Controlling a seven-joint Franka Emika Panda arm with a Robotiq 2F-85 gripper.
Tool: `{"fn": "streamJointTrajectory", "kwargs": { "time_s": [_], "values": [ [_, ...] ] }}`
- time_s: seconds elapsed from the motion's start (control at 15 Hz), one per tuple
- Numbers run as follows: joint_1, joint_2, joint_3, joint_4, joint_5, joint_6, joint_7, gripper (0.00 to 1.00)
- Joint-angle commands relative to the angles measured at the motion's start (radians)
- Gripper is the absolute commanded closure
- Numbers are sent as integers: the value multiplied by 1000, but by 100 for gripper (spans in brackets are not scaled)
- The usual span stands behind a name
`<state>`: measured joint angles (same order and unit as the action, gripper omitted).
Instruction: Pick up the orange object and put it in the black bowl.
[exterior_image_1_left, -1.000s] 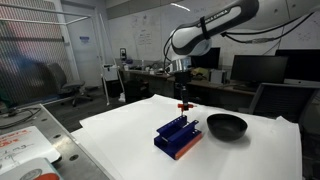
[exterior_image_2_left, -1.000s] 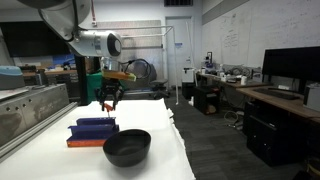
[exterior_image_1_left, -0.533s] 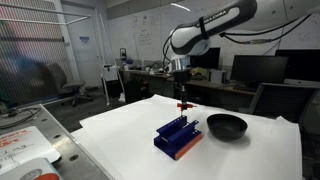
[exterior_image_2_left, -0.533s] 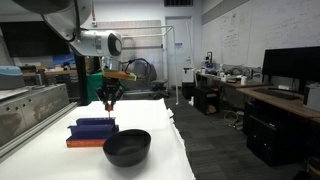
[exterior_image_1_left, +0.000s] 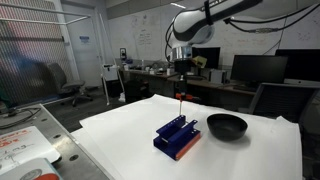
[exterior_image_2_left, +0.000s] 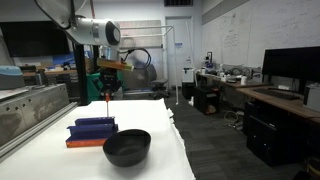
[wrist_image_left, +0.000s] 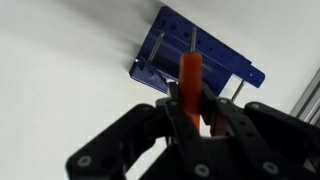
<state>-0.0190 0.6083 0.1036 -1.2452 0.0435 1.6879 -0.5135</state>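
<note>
Next, my gripper releases the orange object inside the black bowl (exterior_image_1_left: 229, 121) that is next to the blue rack. The orange object still hangs high above the white table.
My gripper (exterior_image_1_left: 181, 84) hangs high above the white table, shut on the orange object (exterior_image_1_left: 181, 97), a thin orange-red screwdriver that points down from the fingers. It shows in the other exterior view (exterior_image_2_left: 107, 95) too. In the wrist view the screwdriver (wrist_image_left: 190, 78) stands between the black fingers (wrist_image_left: 192, 112). The black bowl (exterior_image_1_left: 226, 126) sits on the table to the side of the gripper, and near the front in an exterior view (exterior_image_2_left: 127, 147). The bowl is out of the wrist view.
A blue slotted rack (exterior_image_1_left: 176, 137) with an orange lower edge lies on the white table (exterior_image_1_left: 120, 135) below the gripper; it also shows in an exterior view (exterior_image_2_left: 92, 131) and the wrist view (wrist_image_left: 200, 55). Desks, monitors and chairs stand behind.
The gripper has risen well above the blue rack, carrying the orange screwdriver up with it. The bowl and rack have not moved.
</note>
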Motion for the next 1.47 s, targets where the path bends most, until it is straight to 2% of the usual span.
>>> {"fn": "streamJointTrajectory", "kwargs": {
  "time_s": [0.0,0.27,0.53,0.8,1.13,1.4],
  "values": [
    [20,-153,-23,-55,-2,-36,199,89],
    [47,-159,-68,-28,-77,-48,396,89],
    [48,-94,-125,-49,-165,-23,550,88],
    [49,-30,-186,-46,-228,-68,706,88],
    [57,-8,-235,3,-231,-234,915,89],
    [57,-8,-244,66,-200,-459,1069,90]
  ]
}}
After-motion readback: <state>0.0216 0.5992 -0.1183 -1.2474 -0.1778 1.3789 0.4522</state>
